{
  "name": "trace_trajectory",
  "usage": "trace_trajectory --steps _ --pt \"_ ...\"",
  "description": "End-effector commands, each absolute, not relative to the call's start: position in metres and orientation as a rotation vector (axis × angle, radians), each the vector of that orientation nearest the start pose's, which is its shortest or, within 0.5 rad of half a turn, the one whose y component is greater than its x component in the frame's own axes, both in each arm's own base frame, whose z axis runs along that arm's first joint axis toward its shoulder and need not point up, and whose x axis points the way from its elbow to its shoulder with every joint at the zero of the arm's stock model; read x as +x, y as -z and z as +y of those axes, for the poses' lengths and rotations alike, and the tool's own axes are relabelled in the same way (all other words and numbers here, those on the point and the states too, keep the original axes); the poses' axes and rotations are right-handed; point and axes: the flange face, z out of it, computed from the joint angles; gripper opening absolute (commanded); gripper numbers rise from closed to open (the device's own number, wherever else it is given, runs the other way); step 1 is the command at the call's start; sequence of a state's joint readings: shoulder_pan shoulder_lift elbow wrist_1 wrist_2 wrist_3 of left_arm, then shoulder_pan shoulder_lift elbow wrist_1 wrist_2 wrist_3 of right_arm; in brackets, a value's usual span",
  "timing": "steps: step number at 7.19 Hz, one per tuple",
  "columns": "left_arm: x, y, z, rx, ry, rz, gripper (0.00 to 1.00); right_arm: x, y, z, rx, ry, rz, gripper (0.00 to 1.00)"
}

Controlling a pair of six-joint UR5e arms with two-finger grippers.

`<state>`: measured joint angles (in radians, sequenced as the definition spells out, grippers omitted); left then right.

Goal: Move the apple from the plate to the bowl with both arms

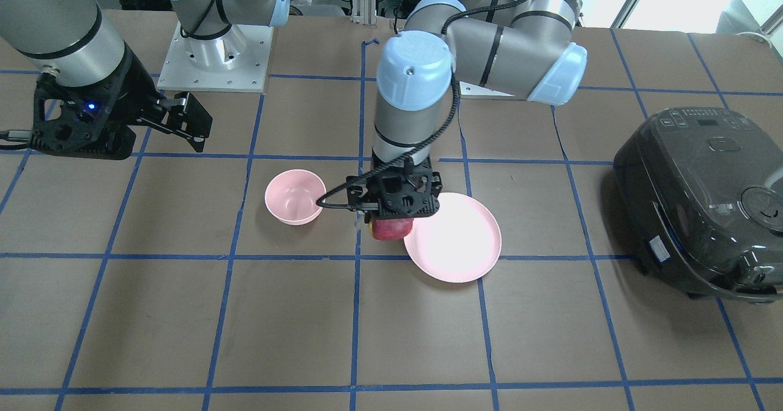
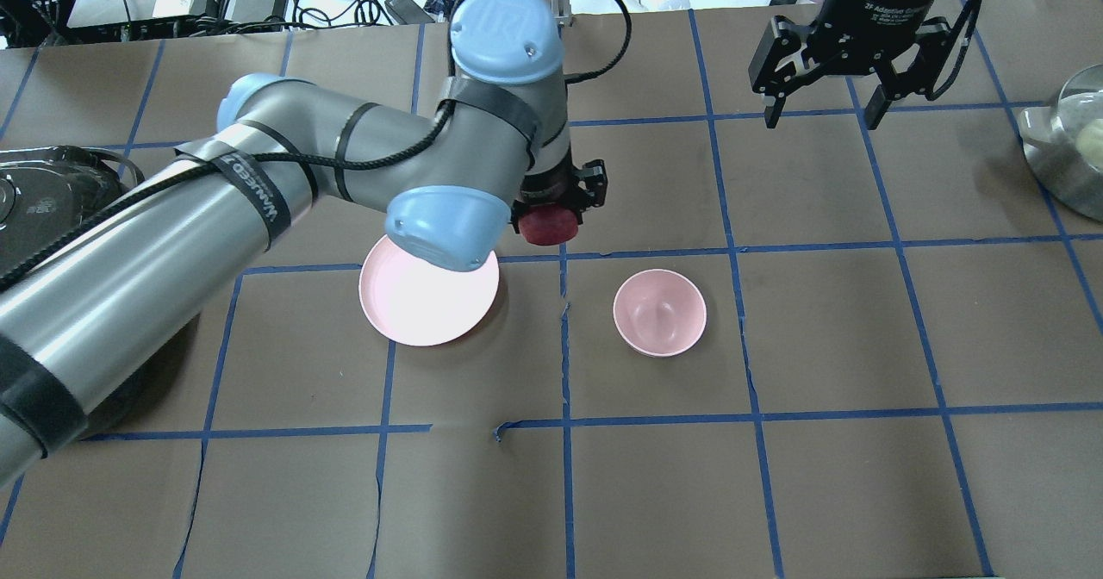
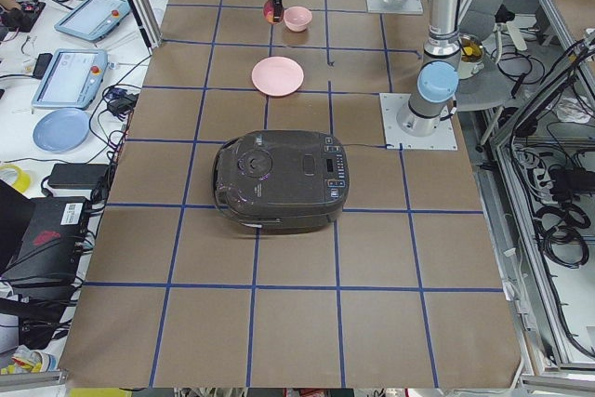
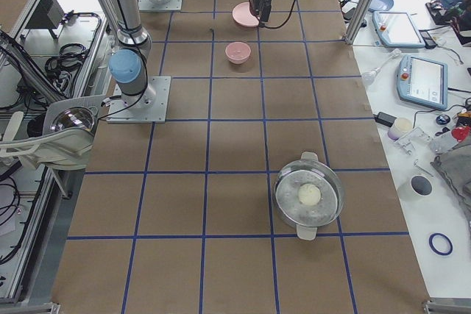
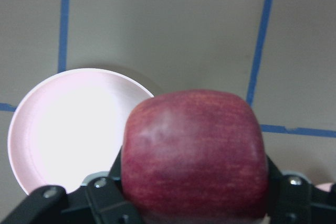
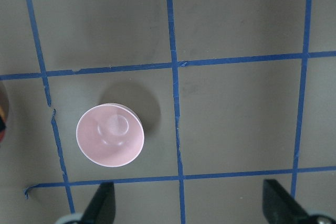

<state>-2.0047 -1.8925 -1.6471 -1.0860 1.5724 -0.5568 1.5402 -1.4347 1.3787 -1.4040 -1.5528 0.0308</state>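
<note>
The dark red apple, now held just past the plate's edge, will leave my left gripper in the middle of the small pink bowl (image 1: 298,196).
My left gripper (image 1: 391,222) (image 2: 546,226) (image 5: 194,203) is shut on the dark red apple (image 1: 390,230) (image 2: 546,227) (image 5: 194,153) and holds it in the air, just past the plate's edge on the bowl's side. The pale pink plate (image 1: 456,240) (image 2: 426,303) (image 5: 68,129) lies empty on the table. The small pink bowl (image 1: 295,196) (image 2: 659,313) (image 6: 109,135) stands empty a little way off. My right gripper (image 1: 186,123) (image 2: 823,109) (image 6: 189,208) is open and empty, high up, away from the bowl.
A dark rice cooker (image 1: 703,200) (image 3: 279,181) sits on my left side of the table. A steel pot (image 2: 1064,152) (image 4: 309,195) with a pale round thing in it stands at my far right. Blue tape lines cross the brown table.
</note>
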Motion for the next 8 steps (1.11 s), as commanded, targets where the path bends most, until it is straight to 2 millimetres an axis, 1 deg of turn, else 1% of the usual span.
trace_trajectory --steps 1,2,3,4,5,7,8 --pt "-0.409 -0.296 -0.459 -0.220 0.123 3.179 0.00 0.116 -0.505 -0.540 0.104 -0.141 3.120 1.00" --pt "-0.415 -0.284 -0.445 -0.234 0.113 3.176 0.00 0.116 -0.506 -0.541 0.104 -0.134 3.124 1.00" --pt "-0.425 -0.273 -0.425 -0.201 0.113 3.177 0.00 0.115 -0.507 -0.541 0.102 -0.132 3.125 1.00" --pt "-0.430 -0.264 -0.417 -0.230 0.137 3.190 0.00 0.114 -0.507 -0.541 0.104 -0.132 3.124 1.00" --pt "-0.433 -0.259 -0.418 -0.270 0.158 3.199 0.00 0.113 -0.505 -0.540 0.106 -0.144 3.125 1.00" --pt "-0.442 -0.246 -0.417 -0.294 0.173 3.207 0.00 0.113 -0.505 -0.540 0.109 -0.144 3.125 1.00" --pt "-0.444 -0.244 -0.420 -0.294 0.176 3.210 0.00 0.113 -0.505 -0.540 0.109 -0.142 3.125 1.00"
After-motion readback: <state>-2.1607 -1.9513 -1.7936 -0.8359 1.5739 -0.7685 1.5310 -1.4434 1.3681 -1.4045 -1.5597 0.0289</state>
